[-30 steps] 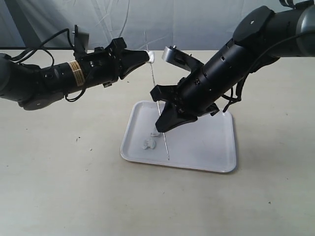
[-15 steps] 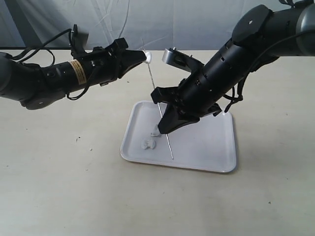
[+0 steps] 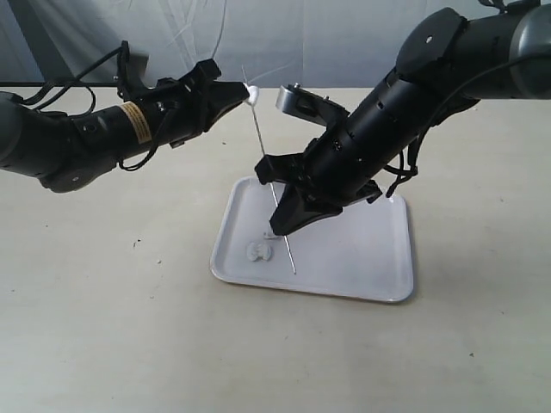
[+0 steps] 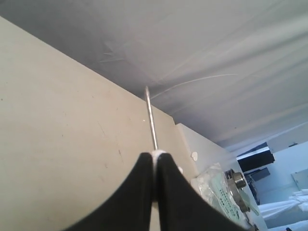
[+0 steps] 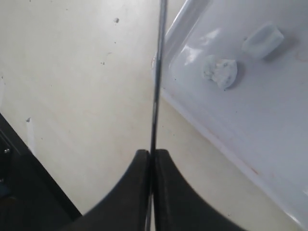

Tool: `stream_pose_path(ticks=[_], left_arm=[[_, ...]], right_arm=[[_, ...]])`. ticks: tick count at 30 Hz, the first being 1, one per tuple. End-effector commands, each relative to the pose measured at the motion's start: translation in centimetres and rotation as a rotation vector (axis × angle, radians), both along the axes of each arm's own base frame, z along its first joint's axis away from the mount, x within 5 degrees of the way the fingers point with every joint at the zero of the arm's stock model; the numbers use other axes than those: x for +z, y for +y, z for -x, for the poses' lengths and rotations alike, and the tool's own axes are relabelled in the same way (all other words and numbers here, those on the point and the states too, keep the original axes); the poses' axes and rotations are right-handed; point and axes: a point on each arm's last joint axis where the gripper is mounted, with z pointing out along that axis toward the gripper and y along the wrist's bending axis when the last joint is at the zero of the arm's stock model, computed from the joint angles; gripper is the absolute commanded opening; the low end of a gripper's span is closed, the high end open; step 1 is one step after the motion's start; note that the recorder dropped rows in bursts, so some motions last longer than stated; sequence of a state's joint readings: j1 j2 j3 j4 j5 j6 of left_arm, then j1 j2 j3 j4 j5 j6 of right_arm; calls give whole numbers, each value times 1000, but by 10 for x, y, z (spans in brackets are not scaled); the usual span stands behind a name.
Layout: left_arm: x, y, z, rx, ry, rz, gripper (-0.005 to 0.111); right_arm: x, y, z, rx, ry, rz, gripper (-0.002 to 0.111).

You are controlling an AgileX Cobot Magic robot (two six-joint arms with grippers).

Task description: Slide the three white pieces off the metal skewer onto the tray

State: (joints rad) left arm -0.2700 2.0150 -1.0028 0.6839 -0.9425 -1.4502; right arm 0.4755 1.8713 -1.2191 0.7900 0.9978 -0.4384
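I will pull my right gripper, still closed, along the skewer and off its tip, then open it to grip the skewer again, as one white piece is still on the skewer by my left gripper.
The thin metal skewer (image 3: pixel 267 172) stands tilted over the white tray (image 3: pixel 362 249), its lower tip near the tray's floor. My right gripper (image 3: pixel 277 225) is shut on the skewer's lower part; in the right wrist view the skewer (image 5: pixel 157 72) rises from between the closed fingers (image 5: pixel 140 168). My left gripper (image 3: pixel 250 93) is shut on one white piece (image 3: pixel 252 92) near the skewer's upper end. In the left wrist view that white piece (image 4: pixel 155 154) shows between the fingertips, and the skewer (image 4: pixel 150 118) sticks out beyond it. Two white pieces (image 5: pixel 219 72) (image 5: pixel 262 41) lie on the tray (image 5: pixel 260 110).
The tray lies on a beige tabletop (image 3: pixel 112 327). A grey cloth backdrop (image 3: pixel 327 34) hangs behind the table. Only the right black arm reaches above the tray's left half. A bagged item (image 4: pixel 216 187) lies at the table's far side in the left wrist view.
Both grippers and the skewer have shifted a little to the left. The left gripper has drawn its white piece slightly up and left along the skewer.
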Motion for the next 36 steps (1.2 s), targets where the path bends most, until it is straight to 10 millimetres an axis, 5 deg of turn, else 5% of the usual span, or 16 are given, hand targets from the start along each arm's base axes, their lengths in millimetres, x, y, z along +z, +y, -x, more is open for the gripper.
stream_pose_path(ticks=[1,36], left_arm=[[12,18,-17,204,11,108,0],[10,30,-24,348,15,94,0]], right_arm=[[-6,-3,27,186,168,78,-1],[-11,17,52,287,173,212,-1]])
